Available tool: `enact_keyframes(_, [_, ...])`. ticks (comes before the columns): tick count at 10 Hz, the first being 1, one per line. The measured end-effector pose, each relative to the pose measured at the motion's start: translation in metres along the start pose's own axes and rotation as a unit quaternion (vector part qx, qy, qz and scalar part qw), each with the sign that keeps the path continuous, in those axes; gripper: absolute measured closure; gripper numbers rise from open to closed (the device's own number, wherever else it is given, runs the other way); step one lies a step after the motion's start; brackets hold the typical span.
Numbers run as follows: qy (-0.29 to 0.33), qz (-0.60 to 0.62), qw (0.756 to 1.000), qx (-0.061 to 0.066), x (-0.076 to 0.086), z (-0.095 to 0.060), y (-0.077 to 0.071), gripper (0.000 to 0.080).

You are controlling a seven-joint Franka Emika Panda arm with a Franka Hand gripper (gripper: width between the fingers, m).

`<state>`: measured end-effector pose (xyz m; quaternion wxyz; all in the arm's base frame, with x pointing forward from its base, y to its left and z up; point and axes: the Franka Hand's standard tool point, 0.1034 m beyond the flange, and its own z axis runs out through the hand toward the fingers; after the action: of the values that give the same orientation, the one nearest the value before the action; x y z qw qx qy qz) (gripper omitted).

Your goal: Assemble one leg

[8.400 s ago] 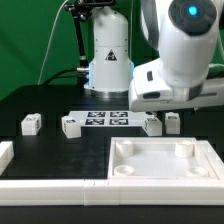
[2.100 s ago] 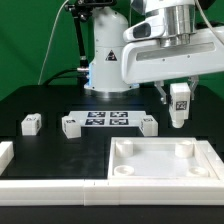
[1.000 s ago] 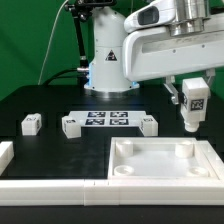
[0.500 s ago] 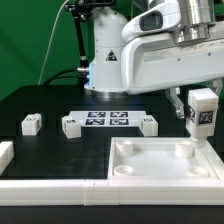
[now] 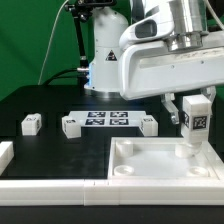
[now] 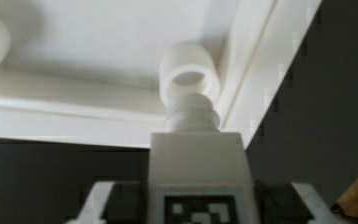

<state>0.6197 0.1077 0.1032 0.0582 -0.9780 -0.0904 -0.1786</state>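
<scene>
I should use my gripper to release the white leg, standing upright, in the tabletop's corner socket (image 5: 197,172) (image 6: 190,76) that is nearest the front rail.
My gripper (image 5: 194,103) is shut on a white leg (image 5: 194,122) with a square marker tag on its side. It holds the leg upright over the near corner socket (image 5: 185,150) of the white tabletop (image 5: 150,172) at the exterior view's right. The leg's lower end is just above or touching that socket. In the wrist view the leg (image 6: 201,175) runs out from between the fingers (image 6: 105,200) and its tip points at the round socket (image 6: 188,75) by the tabletop's rim. Three more legs (image 5: 31,124) (image 5: 70,126) (image 5: 150,125) lie on the black table.
The marker board (image 5: 106,119) lies between the loose legs. The robot base (image 5: 108,60) stands behind it. A white rail (image 5: 50,190) runs along the front edge, with a white piece (image 5: 5,155) at the exterior view's left.
The gripper picked up a leg at the exterior view's right, lifted it, carried it toward the tabletop's near right corner and now holds it over the socket.
</scene>
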Motion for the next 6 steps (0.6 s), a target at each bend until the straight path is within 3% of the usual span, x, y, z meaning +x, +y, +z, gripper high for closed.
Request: enact_keyframes(6, [-0.014, 0.001, 1.000, 0.004, -0.012, 0.020, -0.004, 0.0511])
